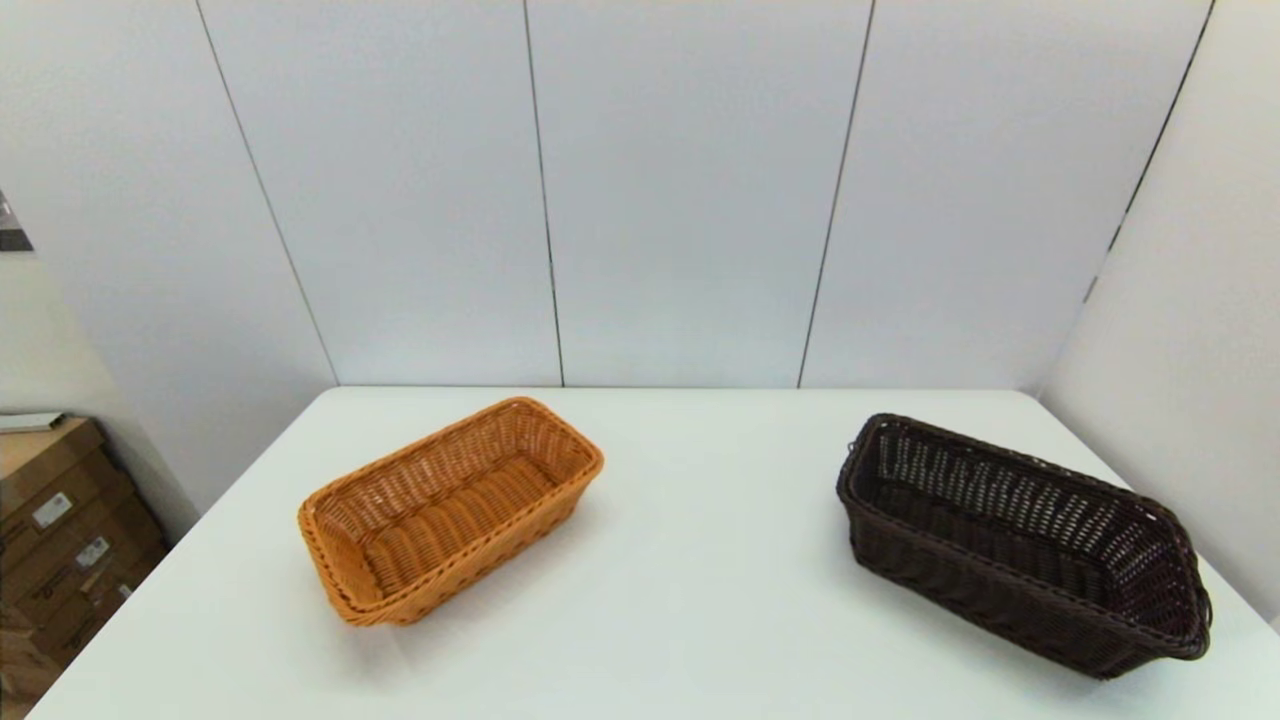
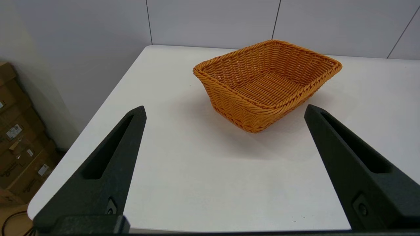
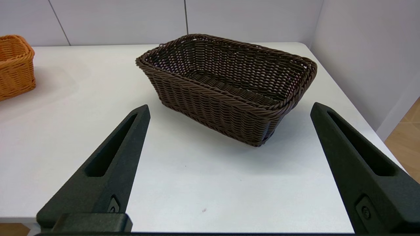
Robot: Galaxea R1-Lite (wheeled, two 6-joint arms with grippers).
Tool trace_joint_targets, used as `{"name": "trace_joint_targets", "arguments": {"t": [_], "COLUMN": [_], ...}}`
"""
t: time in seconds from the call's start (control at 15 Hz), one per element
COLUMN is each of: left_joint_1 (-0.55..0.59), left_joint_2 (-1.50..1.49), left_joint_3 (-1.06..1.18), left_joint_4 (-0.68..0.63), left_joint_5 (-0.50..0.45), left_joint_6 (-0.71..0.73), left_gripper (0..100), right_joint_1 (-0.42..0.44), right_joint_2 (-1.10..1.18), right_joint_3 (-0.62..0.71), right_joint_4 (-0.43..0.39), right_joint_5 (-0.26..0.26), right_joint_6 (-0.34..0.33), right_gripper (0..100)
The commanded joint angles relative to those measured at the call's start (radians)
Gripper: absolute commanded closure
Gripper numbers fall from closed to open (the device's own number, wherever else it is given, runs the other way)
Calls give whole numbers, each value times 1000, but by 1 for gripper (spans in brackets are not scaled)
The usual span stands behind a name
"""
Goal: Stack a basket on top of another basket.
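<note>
The orange-tan basket has its short-end rim (image 1: 321,558) (image 2: 226,89) at the end nearer the cardboard boxes, and my left gripper needs to go there next and close on it.
The dark brown wicker basket (image 1: 1020,545) (image 3: 226,87) sits on the right side of the white table, empty. The orange-tan basket (image 1: 450,505) (image 2: 267,83) (image 3: 14,67) sits apart from it on the left side, also empty. Neither arm shows in the head view. My left gripper (image 2: 224,109) is open, held back near the table's front edge, with the orange-tan basket some way ahead of its fingers. My right gripper (image 3: 229,108) is open too, near the front edge, and the dark brown basket lies ahead of it, untouched.
The white table (image 1: 700,580) is backed by white wall panels, with another panel close along its right edge. Stacked cardboard boxes (image 1: 60,530) stand on the floor off the table's left side. Bare tabletop lies between the two baskets.
</note>
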Motion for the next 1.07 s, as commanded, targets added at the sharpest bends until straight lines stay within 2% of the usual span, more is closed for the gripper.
{"name": "trace_joint_targets", "arguments": {"t": [0.07, 0.53, 0.73, 0.93, 1.07], "left_joint_1": [0, 0, 0, 0, -1], "left_joint_2": [0, 1, 182, 515, 733], "left_joint_3": [0, -21, -333, -813, -1080], "left_joint_4": [1, 9, 51, 66, 176], "left_joint_5": [-1, 5, 81, 79, 81], "left_joint_6": [4, 64, 58, -68, -151], "left_gripper": [0, 0, 0, 0, 0], "right_joint_1": [0, 0, 0, 0, 0], "right_joint_2": [1, 1, 1, 1, 1], "right_joint_3": [0, 0, 0, 0, 0], "right_joint_4": [0, 0, 0, 0, 0], "right_joint_5": [0, 0, 0, 0, 0], "right_joint_6": [0, 1, 1, 1, 0], "right_gripper": [0, 0, 0, 0, 0]}}
